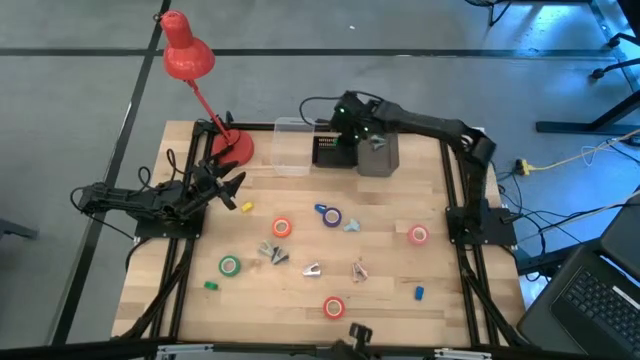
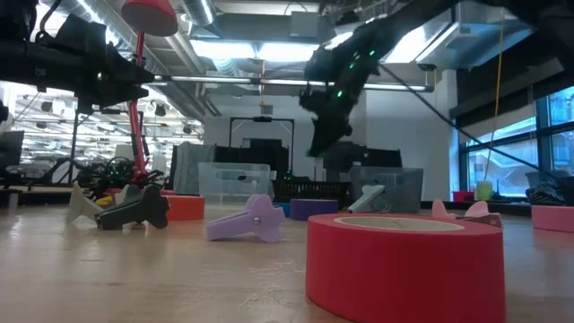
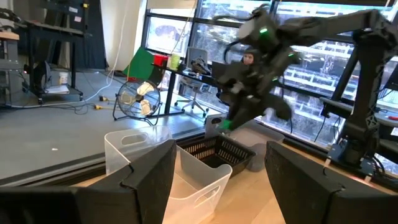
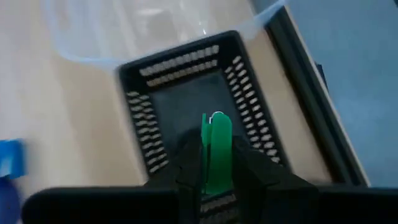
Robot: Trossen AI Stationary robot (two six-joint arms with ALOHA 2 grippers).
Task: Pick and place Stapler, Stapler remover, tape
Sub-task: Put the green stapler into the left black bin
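Observation:
My right gripper is going to release the green piece on the black slotted basket's bottom (image 1: 329, 147) (image 4: 214, 107), toward the clear plastic bin.
My right gripper (image 1: 347, 120) hovers above the black slotted basket (image 4: 186, 99) at the table's far edge, shut on a narrow green piece (image 4: 216, 146) with a white end. My left gripper (image 1: 232, 190) waits open and raised near the lamp base at the table's left. Tape rolls lie flat on the wood: red-orange (image 1: 282, 227), purple-blue (image 1: 331, 216), green (image 1: 230, 266), another red-orange (image 1: 333, 307) and a pink-red one (image 1: 418, 235). Small claw-shaped stapler removers (image 1: 312, 268) lie among them. My right gripper pinches the green piece between its two fingers (image 4: 189, 165), which come from above and point down. The piece's upper part (image 4: 217, 130) sticks out past the fingertips toward the basket floor. It is lifted clear of the basket.
A clear plastic bin (image 1: 290, 145) stands left of the black basket and a grey bin (image 1: 378, 155) right of it. A red desk lamp (image 1: 190, 60) rises from the far left corner. Tiny yellow (image 1: 247, 206), green (image 1: 211, 285) and blue (image 1: 419, 293) blocks dot the table.

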